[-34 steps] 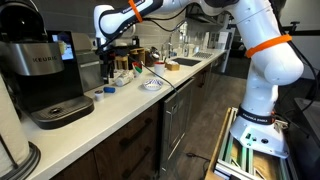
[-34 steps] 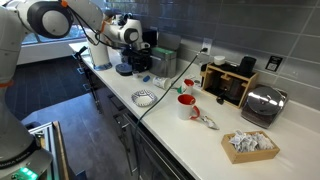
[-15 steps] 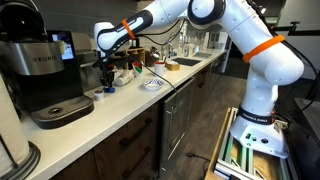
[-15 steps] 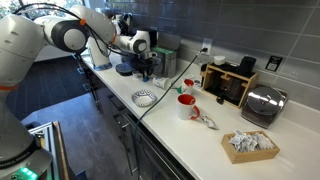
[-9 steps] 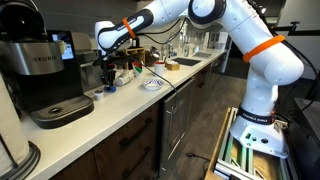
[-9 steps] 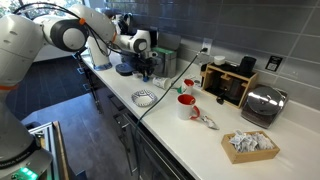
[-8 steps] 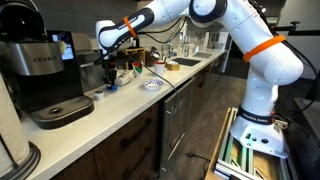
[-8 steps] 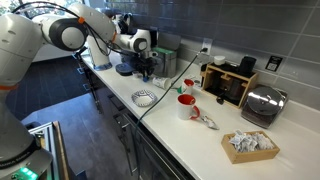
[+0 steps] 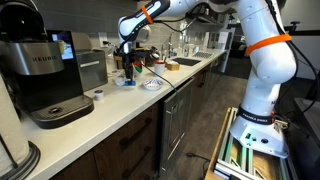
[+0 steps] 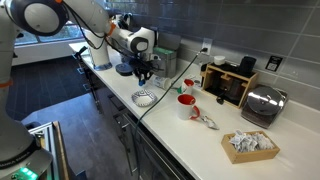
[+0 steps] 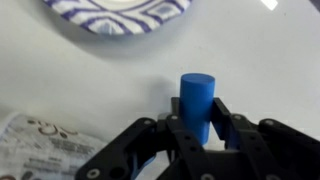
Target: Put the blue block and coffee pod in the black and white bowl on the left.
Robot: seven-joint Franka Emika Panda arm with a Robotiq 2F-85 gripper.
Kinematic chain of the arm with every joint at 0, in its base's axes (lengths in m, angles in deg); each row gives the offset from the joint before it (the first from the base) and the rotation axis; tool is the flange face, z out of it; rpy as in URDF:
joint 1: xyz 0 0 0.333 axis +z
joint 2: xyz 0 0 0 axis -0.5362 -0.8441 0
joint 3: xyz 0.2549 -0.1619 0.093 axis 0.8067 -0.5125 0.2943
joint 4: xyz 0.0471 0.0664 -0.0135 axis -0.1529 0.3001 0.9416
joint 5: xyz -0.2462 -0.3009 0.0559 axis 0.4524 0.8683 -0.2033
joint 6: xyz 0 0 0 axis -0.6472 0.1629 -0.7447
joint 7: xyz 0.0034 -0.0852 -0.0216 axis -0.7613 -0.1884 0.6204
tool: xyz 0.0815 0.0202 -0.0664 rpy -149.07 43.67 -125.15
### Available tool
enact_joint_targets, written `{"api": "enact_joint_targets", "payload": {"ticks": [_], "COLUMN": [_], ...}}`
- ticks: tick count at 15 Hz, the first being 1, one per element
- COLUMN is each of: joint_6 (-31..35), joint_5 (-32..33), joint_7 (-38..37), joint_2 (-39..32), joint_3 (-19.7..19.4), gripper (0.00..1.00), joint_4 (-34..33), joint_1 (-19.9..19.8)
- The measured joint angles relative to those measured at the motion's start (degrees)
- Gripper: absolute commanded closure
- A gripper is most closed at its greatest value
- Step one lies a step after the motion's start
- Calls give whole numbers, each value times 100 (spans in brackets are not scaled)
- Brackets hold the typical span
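I should let go of the blue block inside the patterned rim of the blue and white bowl (image 9: 146,85) (image 11: 118,4) on the counter. The block is now held just short of the bowl.
In the wrist view my gripper (image 11: 198,108) is shut on the blue block (image 11: 197,93), a small upright bright blue cylinder held between the fingers above the white counter. The blue and white bowl (image 11: 115,17) lies just ahead at the top edge, cut off by the frame. In both exterior views the gripper (image 9: 128,72) (image 10: 143,79) hangs over the counter a little short of the bowl (image 9: 152,85) (image 10: 145,98). A small pale thing that may be the coffee pod (image 9: 97,96) sits near the coffee machine.
A black coffee machine (image 9: 45,70) stands at one end of the counter. A printed paper cup lies beside the gripper. Further along are a red mug (image 10: 186,103), a wooden rack and a box of crumpled paper (image 10: 250,145).
The arm has swung away from the coffee machine toward the bowl, carrying the blue block off the counter. The jaws finished closing on the block.
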Motion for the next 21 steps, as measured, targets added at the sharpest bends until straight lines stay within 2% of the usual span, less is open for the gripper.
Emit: {"api": "enact_joint_targets", "payload": {"ticks": [3, 5, 7, 9, 11, 13, 17, 21], "joint_6": [2, 2, -10, -34, 26, 365, 784, 760], "joint_5": [-587, -1225, -1867, -2218, -2198, -1976, -1176, -453], "joint_7": [570, 1040, 1483, 1682, 1467, 890, -366, -1409], "joint_2": [521, 806, 1032, 1200, 1300, 1353, 1359, 1336], "joint_3": [-24, -43, -85, -173, -313, -459, -618, -775], "gripper": [92, 92, 92, 92, 92, 92, 92, 92], "joint_4": [788, 1158, 1395, 1533, 1601, 1681, 1791, 1907], "joint_1": [-496, -796, -986, -1035, -962, -800, -484, -316]}}
